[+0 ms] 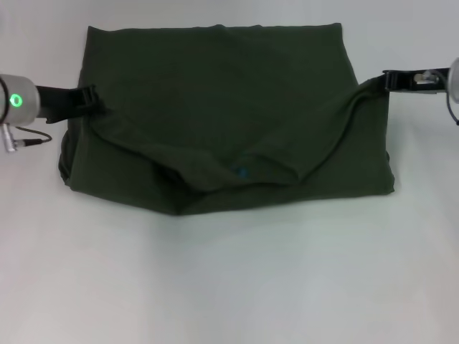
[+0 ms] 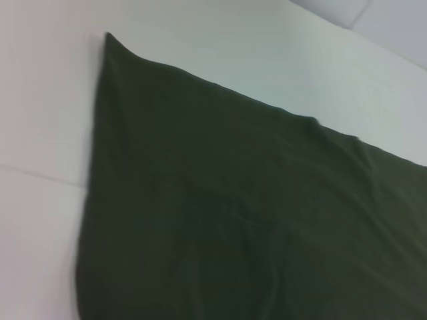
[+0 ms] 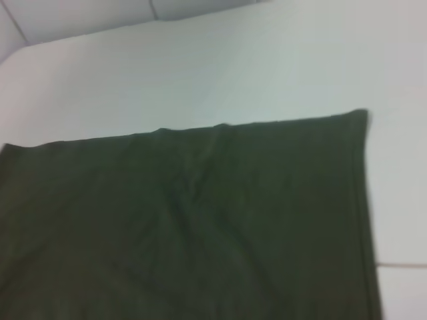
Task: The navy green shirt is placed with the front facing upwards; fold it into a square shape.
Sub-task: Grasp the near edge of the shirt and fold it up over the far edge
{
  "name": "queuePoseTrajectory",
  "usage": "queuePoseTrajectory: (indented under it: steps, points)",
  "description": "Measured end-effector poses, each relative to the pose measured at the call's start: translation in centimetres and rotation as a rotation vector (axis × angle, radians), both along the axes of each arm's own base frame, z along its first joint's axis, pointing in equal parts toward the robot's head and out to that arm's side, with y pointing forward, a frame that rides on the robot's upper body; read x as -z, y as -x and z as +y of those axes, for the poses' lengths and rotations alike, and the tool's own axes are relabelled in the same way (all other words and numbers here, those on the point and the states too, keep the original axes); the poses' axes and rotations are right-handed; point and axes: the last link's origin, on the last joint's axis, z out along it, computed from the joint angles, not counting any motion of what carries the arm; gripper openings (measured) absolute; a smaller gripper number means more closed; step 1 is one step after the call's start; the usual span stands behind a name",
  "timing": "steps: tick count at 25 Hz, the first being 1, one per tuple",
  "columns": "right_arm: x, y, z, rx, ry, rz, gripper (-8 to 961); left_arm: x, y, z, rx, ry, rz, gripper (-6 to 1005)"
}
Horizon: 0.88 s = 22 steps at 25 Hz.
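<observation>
Next, my left gripper lets go of the navy green shirt's gripped corner on the flat cloth's side edge point(image 1: 67, 112) beside the white table.
The navy green shirt point(image 1: 215, 107) lies on the white table point(image 1: 229, 287), partly folded over itself. A small blue label point(image 1: 242, 172) shows at the sagging collar fold near the front. No lettering shows. My left gripper point(image 1: 92, 100) grips the shirt's left edge. My right gripper point(image 1: 386, 80) grips the right edge, and the cloth is pulled up toward it. The fold hangs slack between them. The left wrist view point(image 2: 233, 220) and the right wrist view point(image 3: 200, 227) show only flat dark cloth, no fingers.
White table surface surrounds the shirt, with a wide bare strip toward the front point(image 1: 229, 301). A table seam shows beside the shirt in the left wrist view point(image 2: 40, 177) and in the right wrist view point(image 3: 400, 265).
</observation>
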Motion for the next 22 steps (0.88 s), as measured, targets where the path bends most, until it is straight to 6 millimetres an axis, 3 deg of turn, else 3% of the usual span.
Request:
queuePoseTrajectory:
  steps: [6,22]
  points:
    - [0.8,-0.2,0.7,-0.009,-0.062,-0.084,100,1.2,0.3,0.3,0.0,-0.062,0.056,6]
    - [-0.1,1.8,2.5,-0.044,-0.137,-0.128,115,-0.5,-0.4,1.9,0.027,-0.167,0.115,7]
